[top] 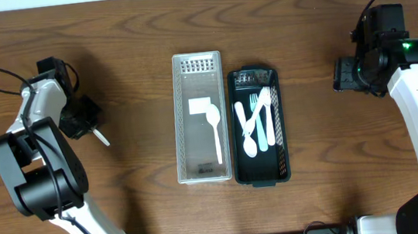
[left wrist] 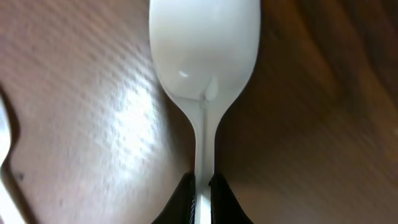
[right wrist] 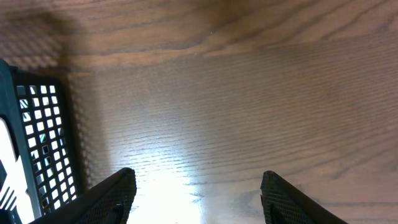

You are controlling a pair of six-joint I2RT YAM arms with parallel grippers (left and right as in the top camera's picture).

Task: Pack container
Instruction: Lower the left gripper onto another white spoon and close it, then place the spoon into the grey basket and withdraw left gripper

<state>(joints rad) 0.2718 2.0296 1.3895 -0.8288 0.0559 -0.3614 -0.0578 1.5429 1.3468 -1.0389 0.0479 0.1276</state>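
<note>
My left gripper is still at the table, far to the left of the grey basket, with its spoon. I next need to carry it over and let go of it beside the white spoon in the grey basket (top: 195,130), so that their handles lie side by side.
A grey plastic basket (top: 181,120) sits mid-table with one white spoon (top: 214,128) in it. Beside it on the right is a black mesh tray (top: 281,148) holding several white utensils (top: 256,124). My left gripper (top: 85,121) is at the far left, shut on the handle of a white spoon (left wrist: 204,56); its bowl fills the left wrist view, and a bit of it sticks out in the overhead view (top: 101,137). My right gripper (right wrist: 198,193) is open and empty over bare wood, right of the black tray (right wrist: 43,137).
The wooden table (top: 124,48) spreads around both containers. Cables trail from each arm near the far corners. The arm bases stand at the front edge.
</note>
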